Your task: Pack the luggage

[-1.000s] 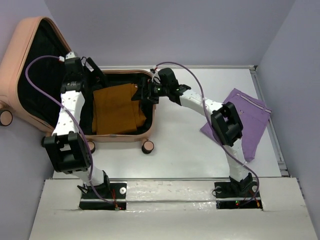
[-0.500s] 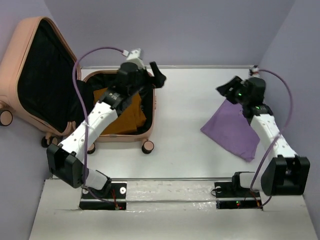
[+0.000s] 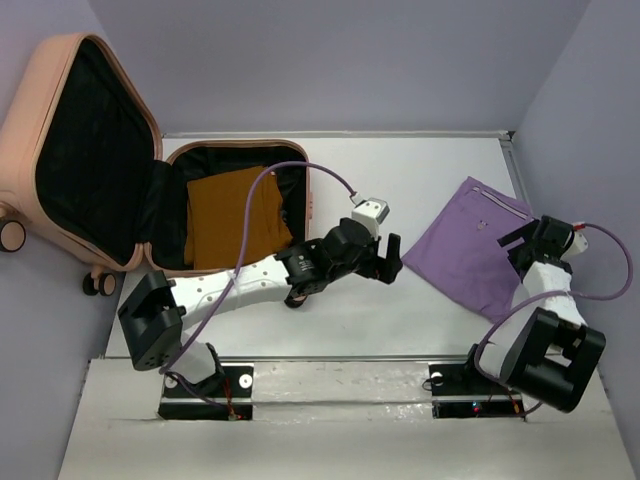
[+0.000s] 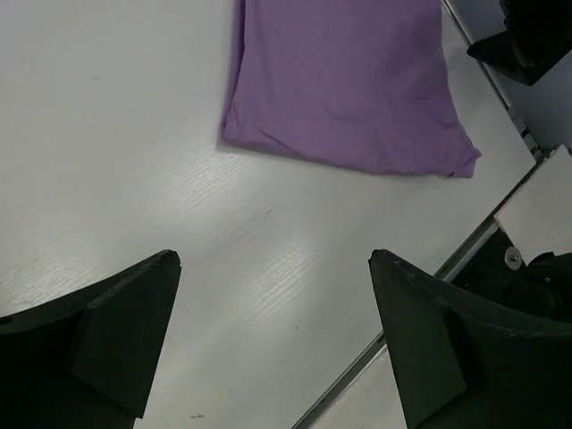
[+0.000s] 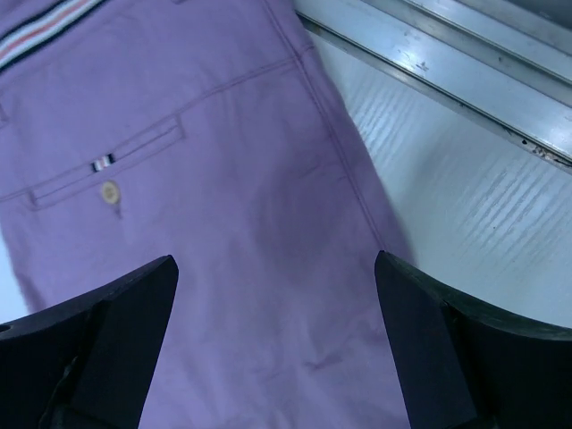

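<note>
The robot's left gripper needs to next go to the purple cloth's edge (image 3: 422,241) (image 4: 232,82) facing the suitcase and close there, close to the corner nearest that left gripper.
The luggage (image 3: 25,110), a peach-pink hard-shell suitcase, lies open at the left with its lid leaning on the wall. A folded brown cloth (image 3: 225,215) lies in its black-lined lower half. A purple cloth (image 3: 465,250) (image 4: 349,89) (image 5: 223,179) with a pocket and button lies flat on the table's right side. My left gripper (image 3: 393,258) (image 4: 273,259) hangs open over bare table just left of the purple cloth, holding nothing. My right gripper (image 3: 517,243) (image 5: 275,259) is open directly above that cloth's right part, holding nothing.
A metal rail (image 5: 447,71) (image 3: 535,210) runs along the table's right edge beside the purple cloth. The suitcase's caster wheels (image 3: 12,235) stick out at the far left. The table's near edge strip (image 4: 429,277) lies close to my left gripper.
My left arm has swung from the suitcase out to mid-table near the purple cloth. The right arm pulled back to the right edge; the purple cloth still lies flat.
</note>
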`<move>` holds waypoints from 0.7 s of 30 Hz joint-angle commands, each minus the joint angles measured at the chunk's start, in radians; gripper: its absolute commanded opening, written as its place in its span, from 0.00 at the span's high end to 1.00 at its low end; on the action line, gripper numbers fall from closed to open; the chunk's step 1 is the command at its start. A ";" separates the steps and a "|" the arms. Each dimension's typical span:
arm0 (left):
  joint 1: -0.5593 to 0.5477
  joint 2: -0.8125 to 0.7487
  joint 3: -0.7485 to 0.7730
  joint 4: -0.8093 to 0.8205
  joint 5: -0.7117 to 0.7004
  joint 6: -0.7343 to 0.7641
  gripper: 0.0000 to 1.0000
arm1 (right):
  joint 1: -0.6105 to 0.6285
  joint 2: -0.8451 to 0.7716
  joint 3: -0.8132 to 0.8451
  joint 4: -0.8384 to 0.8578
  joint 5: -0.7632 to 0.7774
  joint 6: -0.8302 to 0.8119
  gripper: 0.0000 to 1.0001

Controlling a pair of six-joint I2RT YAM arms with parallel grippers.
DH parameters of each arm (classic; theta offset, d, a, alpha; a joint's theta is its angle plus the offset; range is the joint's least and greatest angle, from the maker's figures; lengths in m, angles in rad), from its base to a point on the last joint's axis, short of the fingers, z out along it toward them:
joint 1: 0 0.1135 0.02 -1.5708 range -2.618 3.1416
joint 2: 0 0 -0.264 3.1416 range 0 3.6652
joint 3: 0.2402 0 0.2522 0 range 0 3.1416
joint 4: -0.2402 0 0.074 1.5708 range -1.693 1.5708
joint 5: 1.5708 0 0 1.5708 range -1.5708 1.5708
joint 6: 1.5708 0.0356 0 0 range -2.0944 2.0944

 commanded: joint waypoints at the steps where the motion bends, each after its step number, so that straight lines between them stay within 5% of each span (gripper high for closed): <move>1: -0.022 -0.002 -0.052 0.106 -0.075 0.008 0.01 | -0.019 0.135 0.074 0.046 0.015 0.000 0.03; 8: -0.037 0.018 -0.110 0.153 -0.088 0.005 0.01 | -0.071 0.376 0.175 0.056 -0.019 0.017 0.06; 12: -0.037 0.059 -0.101 0.157 -0.104 0.016 0.01 | -0.071 0.461 0.218 0.074 -0.121 -0.029 0.19; 13: -0.039 0.069 -0.092 0.159 -0.111 0.025 0.01 | -0.062 0.473 0.224 0.076 -0.202 -0.038 0.30; 21: 0.023 0.200 0.052 0.123 -0.193 0.068 0.01 | 0.128 0.458 0.177 0.079 -0.251 -0.107 0.37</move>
